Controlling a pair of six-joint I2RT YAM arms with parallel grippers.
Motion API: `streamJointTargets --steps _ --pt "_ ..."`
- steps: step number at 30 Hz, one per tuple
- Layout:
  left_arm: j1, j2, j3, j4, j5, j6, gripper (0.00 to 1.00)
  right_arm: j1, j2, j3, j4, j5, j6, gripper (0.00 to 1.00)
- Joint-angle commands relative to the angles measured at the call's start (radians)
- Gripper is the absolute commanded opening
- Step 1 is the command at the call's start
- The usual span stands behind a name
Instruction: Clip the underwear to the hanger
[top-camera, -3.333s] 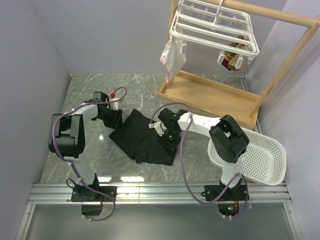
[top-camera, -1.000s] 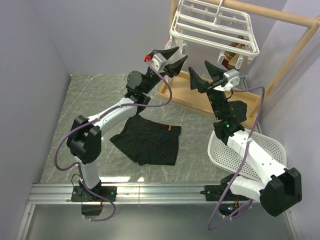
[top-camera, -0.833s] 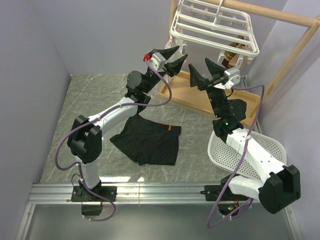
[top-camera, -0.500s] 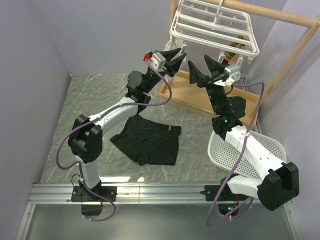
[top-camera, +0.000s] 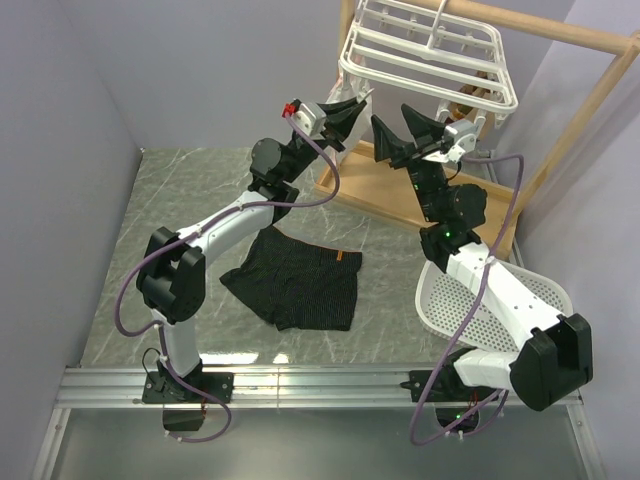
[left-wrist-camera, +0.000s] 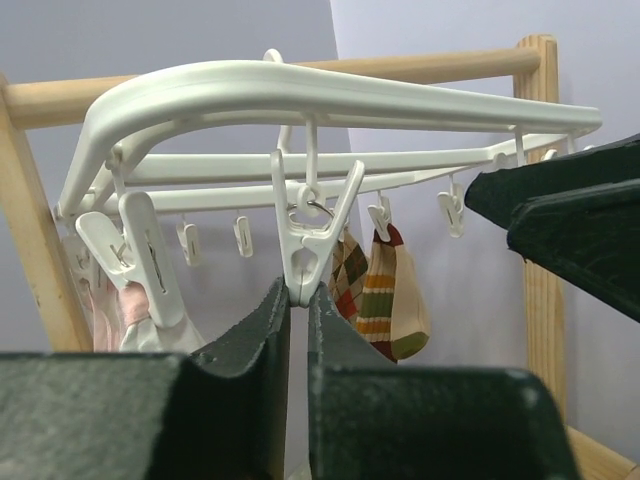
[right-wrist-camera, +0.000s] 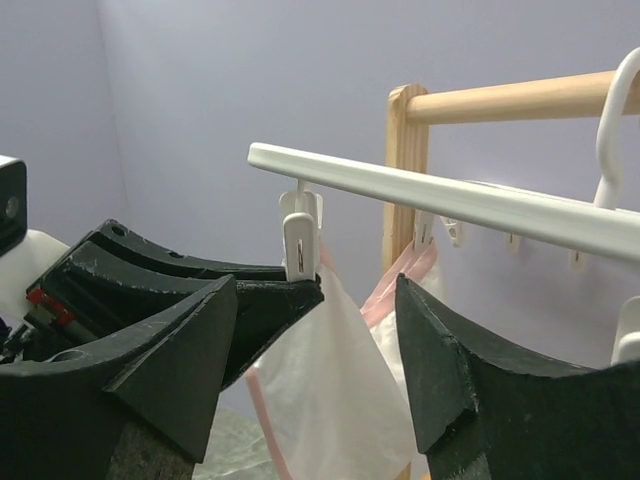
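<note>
One flat handle of the clip faces the robot's right gripper, so the left gripper will take a new grip and turn the clip until the right gripper can pinch both clip handles (left-wrist-camera: 318, 215).
The black underwear (top-camera: 298, 285) lies flat on the marble table, orange-pink trim on its far right edge, with no gripper on it. The white hanger (top-camera: 430, 50) hangs from the wooden frame and also shows in the left wrist view (left-wrist-camera: 330, 90). My left gripper (top-camera: 352, 103) is raised to the rack's front left corner. In the left wrist view it (left-wrist-camera: 298, 292) is shut on the lower tip of a white clip (left-wrist-camera: 308, 230). My right gripper (top-camera: 388, 112) is open and empty just right of it, below the rack; its wrist view (right-wrist-camera: 316, 290) shows the same clip (right-wrist-camera: 298, 245).
A translucent pouch with red edging (right-wrist-camera: 330, 400) hangs behind the held clip. A brown patterned item (left-wrist-camera: 385, 290) hangs further along the rack. The wooden frame's tray base (top-camera: 430, 195) sits below. A white perforated basket (top-camera: 530, 310) lies at the right.
Both grippers left the underwear and rose to the rack. In the last second the left gripper closed on the clip and the right gripper moved up and left toward it.
</note>
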Motion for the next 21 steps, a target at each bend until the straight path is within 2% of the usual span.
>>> streamJointTargets --steps 1,6,9,10,12,13,14,17,21 --pt "0.003 -0.006 0.04 0.029 0.03 -0.021 0.07 0.006 0.009 0.069 0.03 -0.016 0.032 0.71" --pt "0.004 -0.002 0.043 0.016 0.054 -0.015 0.0 0.006 0.04 0.112 0.019 -0.028 0.052 0.68" --pt "0.004 0.001 0.049 0.007 0.06 -0.021 0.02 0.005 0.052 0.129 0.01 -0.043 0.046 0.65" --pt "0.004 0.001 0.052 0.004 0.06 -0.022 0.16 0.005 0.055 0.131 0.01 -0.043 0.043 0.65" --pt "0.006 0.0 0.054 -0.004 0.045 -0.03 0.36 0.005 0.055 0.134 0.004 -0.037 0.044 0.64" --pt "0.006 -0.003 0.052 -0.007 0.03 -0.03 0.51 0.006 0.052 0.134 -0.002 -0.037 0.046 0.64" --pt "0.006 -0.011 0.049 -0.007 0.024 -0.022 0.59 0.006 0.044 0.129 0.001 -0.032 0.046 0.64" --pt "0.001 -0.022 0.034 -0.019 -0.022 -0.006 0.74 0.006 0.024 0.109 0.001 -0.016 0.043 0.64" --pt "-0.016 -0.031 0.012 -0.022 -0.071 0.028 0.78 0.005 -0.005 0.083 -0.017 -0.002 0.038 0.64"
